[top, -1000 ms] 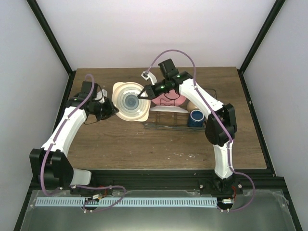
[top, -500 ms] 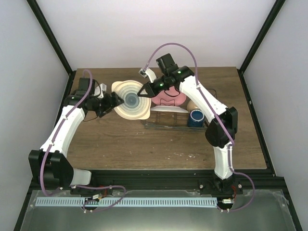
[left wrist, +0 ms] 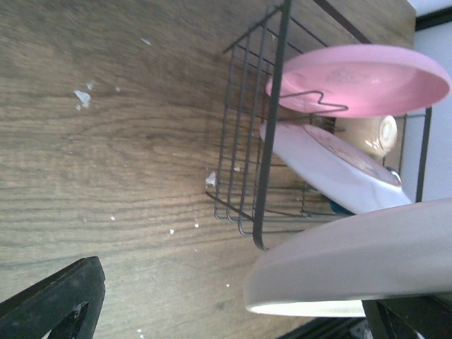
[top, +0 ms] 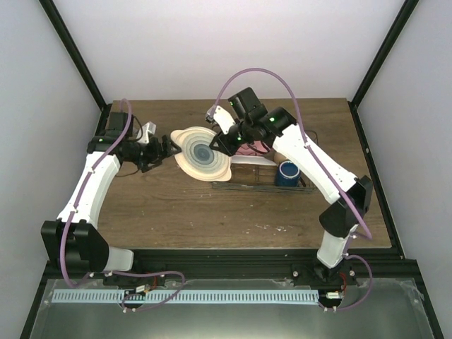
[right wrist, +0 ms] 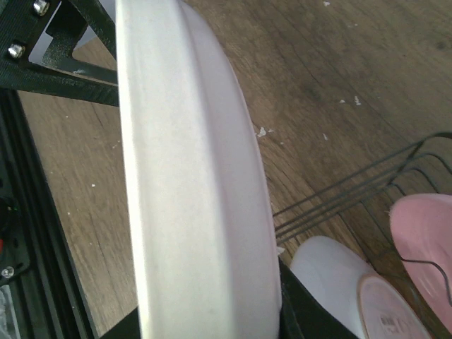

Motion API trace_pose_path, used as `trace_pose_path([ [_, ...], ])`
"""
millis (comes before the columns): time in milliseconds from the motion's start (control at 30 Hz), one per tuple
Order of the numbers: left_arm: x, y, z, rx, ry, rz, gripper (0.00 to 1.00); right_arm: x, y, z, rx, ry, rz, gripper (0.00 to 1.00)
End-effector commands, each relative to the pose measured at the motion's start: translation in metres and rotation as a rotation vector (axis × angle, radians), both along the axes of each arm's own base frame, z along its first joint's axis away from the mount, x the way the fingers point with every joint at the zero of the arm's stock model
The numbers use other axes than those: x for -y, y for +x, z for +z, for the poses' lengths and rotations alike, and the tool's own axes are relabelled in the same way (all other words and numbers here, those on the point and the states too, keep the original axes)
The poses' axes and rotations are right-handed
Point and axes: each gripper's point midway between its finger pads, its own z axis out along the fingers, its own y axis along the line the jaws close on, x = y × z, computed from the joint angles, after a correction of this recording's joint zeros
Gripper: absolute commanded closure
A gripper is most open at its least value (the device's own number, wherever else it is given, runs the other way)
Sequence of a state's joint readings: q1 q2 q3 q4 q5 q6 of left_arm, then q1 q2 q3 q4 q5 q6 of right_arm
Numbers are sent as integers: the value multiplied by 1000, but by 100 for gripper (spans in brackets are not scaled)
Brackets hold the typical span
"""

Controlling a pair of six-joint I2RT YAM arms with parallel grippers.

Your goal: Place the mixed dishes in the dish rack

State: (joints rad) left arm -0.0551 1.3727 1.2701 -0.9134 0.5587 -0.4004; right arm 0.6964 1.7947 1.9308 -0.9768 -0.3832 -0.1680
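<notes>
My right gripper is to handle the pale blue-ringed plate, now held tilted above the table. I should stand it with that gripper in the dish rack (top: 245, 170) (right wrist: 359, 244), just in front of the leaning plate.
My right gripper (top: 224, 145) is shut on the right rim of the pale blue-ringed plate (top: 201, 152), holding it tilted above the table just left of the dish rack (top: 261, 185). In the right wrist view the plate (right wrist: 191, 176) is edge-on between the dark fingers (right wrist: 304, 304). My left gripper (top: 167, 147) stands open at the plate's left rim (left wrist: 353, 261), one finger (left wrist: 60, 300) far from it. The rack (left wrist: 272, 141) holds the pink plate (left wrist: 360, 78), a leaning plate with its pale underside showing (left wrist: 332, 173), the cream bowl (left wrist: 367, 134) and the dark blue mug (top: 287, 173).
The rack's left wire wall (right wrist: 339, 201) is right beside the held plate. Bare wood table (top: 212, 212) lies in front of the rack and the arms. Black frame posts stand at the table's back corners.
My left gripper has opened and let go of the plate's left rim. My right arm has carried the plate a little right, toward the rack, and tilted it more.
</notes>
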Motion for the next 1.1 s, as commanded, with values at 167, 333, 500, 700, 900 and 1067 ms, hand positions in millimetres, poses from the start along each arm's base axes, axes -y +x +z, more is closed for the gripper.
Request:
trace_pose_path([
  [167,-25,19,-5,41,67,89,0,33,-78,50,89,-10,93,99],
  [333,-29,16,-9,37,95,92,0,50,-85,36,122,-109,47,99],
  [500,-33,16,-15,25,120,100,0,56,-93,21,167,-216,38,99],
  [700,-32,14,-21,9,119,84,0,66,-98,3,209,-326,28,99],
  [900,-31,12,-25,4,120,72,0,81,-89,0,270,-410,-33,99],
  [1067,-30,13,-27,0,119,64,0,90,-78,-11,299,-491,-64,99],
])
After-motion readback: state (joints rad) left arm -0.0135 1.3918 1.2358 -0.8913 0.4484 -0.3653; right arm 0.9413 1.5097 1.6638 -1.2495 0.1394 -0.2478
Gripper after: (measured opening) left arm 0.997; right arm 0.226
